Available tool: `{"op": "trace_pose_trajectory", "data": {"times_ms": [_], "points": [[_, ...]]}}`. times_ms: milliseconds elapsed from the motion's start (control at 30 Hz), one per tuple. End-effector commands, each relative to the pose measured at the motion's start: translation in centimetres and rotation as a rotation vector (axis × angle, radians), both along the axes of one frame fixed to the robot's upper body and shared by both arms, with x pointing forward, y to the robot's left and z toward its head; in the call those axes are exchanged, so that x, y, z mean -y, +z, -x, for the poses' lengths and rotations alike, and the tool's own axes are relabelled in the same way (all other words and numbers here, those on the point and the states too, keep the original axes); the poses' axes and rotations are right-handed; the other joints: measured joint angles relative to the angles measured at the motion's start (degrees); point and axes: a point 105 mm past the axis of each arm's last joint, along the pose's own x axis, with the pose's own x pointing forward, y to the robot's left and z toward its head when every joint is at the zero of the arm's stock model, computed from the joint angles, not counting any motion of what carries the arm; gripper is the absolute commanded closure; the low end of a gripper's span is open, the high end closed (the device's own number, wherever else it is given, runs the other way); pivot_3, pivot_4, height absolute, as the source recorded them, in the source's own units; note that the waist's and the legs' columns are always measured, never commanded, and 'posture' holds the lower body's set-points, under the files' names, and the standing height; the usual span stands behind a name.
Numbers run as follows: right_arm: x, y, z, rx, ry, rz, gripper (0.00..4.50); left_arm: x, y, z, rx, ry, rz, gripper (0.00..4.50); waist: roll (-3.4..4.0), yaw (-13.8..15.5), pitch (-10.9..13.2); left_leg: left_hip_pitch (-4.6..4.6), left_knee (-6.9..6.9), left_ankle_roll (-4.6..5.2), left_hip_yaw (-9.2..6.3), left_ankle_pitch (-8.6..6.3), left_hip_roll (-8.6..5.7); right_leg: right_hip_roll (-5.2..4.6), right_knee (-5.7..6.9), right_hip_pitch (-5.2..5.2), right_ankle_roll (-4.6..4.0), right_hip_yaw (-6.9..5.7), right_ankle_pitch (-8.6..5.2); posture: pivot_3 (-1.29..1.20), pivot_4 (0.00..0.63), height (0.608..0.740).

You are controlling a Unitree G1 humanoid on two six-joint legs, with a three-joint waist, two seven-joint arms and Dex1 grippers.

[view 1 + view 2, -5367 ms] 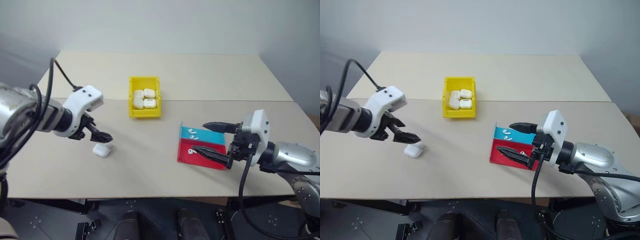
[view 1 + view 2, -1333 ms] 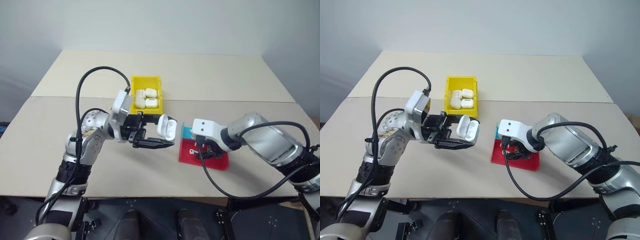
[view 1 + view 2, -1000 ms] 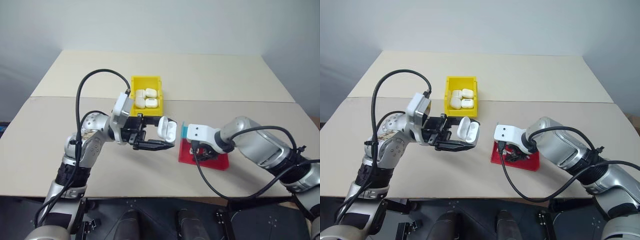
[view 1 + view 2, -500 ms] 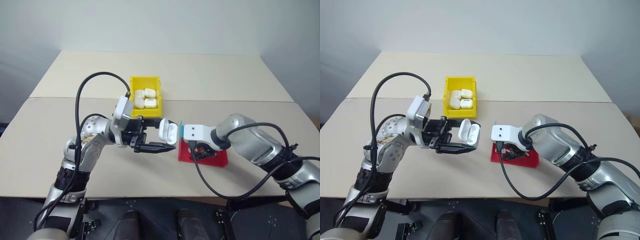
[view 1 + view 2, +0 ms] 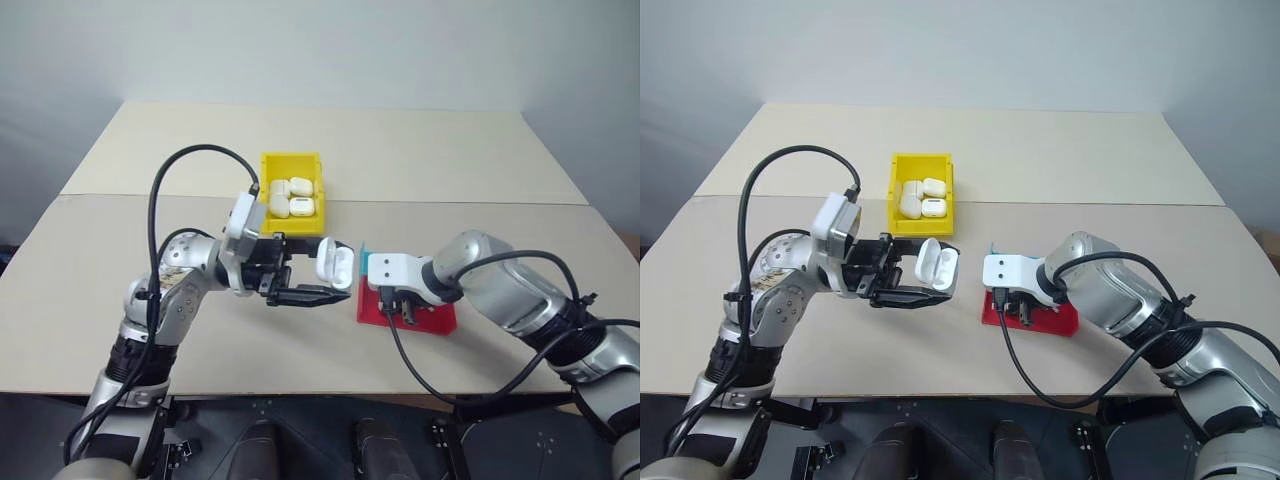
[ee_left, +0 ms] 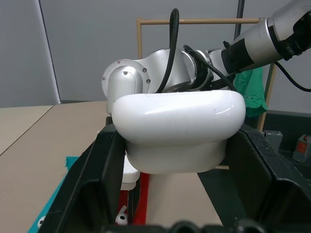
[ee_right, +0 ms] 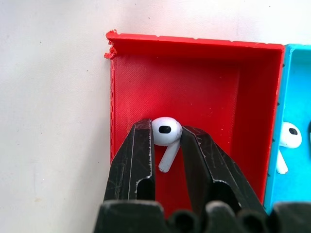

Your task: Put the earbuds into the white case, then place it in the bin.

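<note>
I need to release the earbud from my right gripper in the open white case's socket (image 5: 341,223) on the side facing the yellow bin.
My left gripper (image 5: 322,276) is shut on the white case (image 5: 336,262), holding it in the air with its lid flipped open, between the bin and the trays. In the left wrist view the case (image 6: 180,127) sits between both black fingers. My right gripper (image 7: 166,141) points down into the red tray (image 7: 194,82), and its fingers pinch one earbud (image 7: 166,132) from both sides, stem towards the wrist. A second earbud (image 7: 289,137) lies in the blue tray (image 7: 297,87). The yellow bin (image 5: 291,157) stands behind the held case.
Several closed white cases (image 5: 290,196) lie inside the bin. The red tray (image 5: 437,321) and blue tray (image 5: 366,262) sit side by side right of centre. A seam crosses the table behind the trays. My two grippers are close together.
My right gripper's fingers have closed onto the earbud in the red tray. The left gripper has kept still with the open case, which it lifted off the table earlier.
</note>
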Motion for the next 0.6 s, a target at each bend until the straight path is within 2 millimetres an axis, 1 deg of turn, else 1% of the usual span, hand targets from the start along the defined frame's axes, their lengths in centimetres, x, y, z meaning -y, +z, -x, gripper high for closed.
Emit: {"op": "trace_pose_trajectory", "data": {"times_ms": [33,133,233,267,333,433,467,500,600], "points": [[0.2,1.6,0.0,0.016,-0.055,-0.072,3.87,-0.2,1.0,0.4,0.040,-0.013,0.013,1.70,0.00,0.0,0.0,0.00,0.00,0.00,0.00,0.00,0.00,0.00,0.00,0.00,0.00,0.00,0.00,0.00,0.150,0.740],[0.2,4.7,0.5,0.018,-0.109,-0.223,3.87,-0.5,1.2,0.4,0.041,-0.013,0.006,1.70,0.01,0.1,0.0,-0.06,0.00,0.00,-0.01,0.00,0.00,0.00,0.01,-0.06,0.00,0.00,0.00,0.00,0.150,0.740],[0.1,8.8,1.3,0.042,-0.152,-0.472,3.87,-0.7,1.6,0.1,0.029,-0.004,0.004,1.70,0.01,0.1,0.0,-0.10,-0.02,0.00,-0.02,0.00,0.00,0.00,-0.01,-0.08,0.00,0.00,0.00,0.00,0.150,0.740],[0.2,10.2,1.5,0.080,-0.164,-0.566,3.87,-0.7,1.7,0.0,0.025,0.001,0.000,1.70,0.00,0.1,0.0,-0.10,-0.03,0.00,-0.05,0.00,0.01,0.00,-0.02,-0.07,0.00,-0.03,0.00,0.00,0.150,0.740],[0.5,12.1,2.0,0.152,-0.165,-0.709,3.87,-0.7,1.8,-0.2,0.011,0.006,-0.011,1.70,0.00,0.1,0.0,-0.10,-0.04,0.00,-0.09,0.00,0.00,0.00,-0.01,-0.06,0.00,-0.06,0.00,0.00,0.150,0.740],[0.3,15.3,3.7,0.310,-0.072,-0.961,3.87,-0.3,2.2,-0.7,-0.009,0.009,-0.017,1.70,0.00,0.5,0.0,-0.09,-0.03,0.00,-0.16,0.00,-0.01,0.00,-0.03,0.00,0.01,-0.13,0.00,0.00,0.150,0.740],[0.2,16.2,4.3,0.350,-0.048,-1.038,3.87,0.0,2.3,-0.9,-0.017,0.006,-0.023,1.70,0.00,0.5,0.0,-0.09,-0.03,0.00,-0.16,0.00,-0.01,0.00,-0.03,0.00,0.01,-0.13,0.00,0.00,0.150,0.740],[0.1,16.7,4.6,0.370,-0.036,-1.085,3.87,0.1,2.4,-1.0,-0.023,0.004,-0.029,1.70,0.03,0.4,0.0,-0.11,-0.03,0.00,-0.18,0.00,-0.01,0.01,-0.02,0.00,0.01,-0.14,0.00,0.00,0.150,0.740],[-0.7,18.0,5.4,0.349,-0.010,-1.229,3.87,0.6,2.6,-1.2,-0.020,-0.013,-0.031,1.70,0.04,0.1,0.0,-0.09,-0.04,0.00,-0.18,0.00,0.01,0.02,0.00,-0.01,0.01,-0.13,0.00,0.00,0.150,0.740]]}}
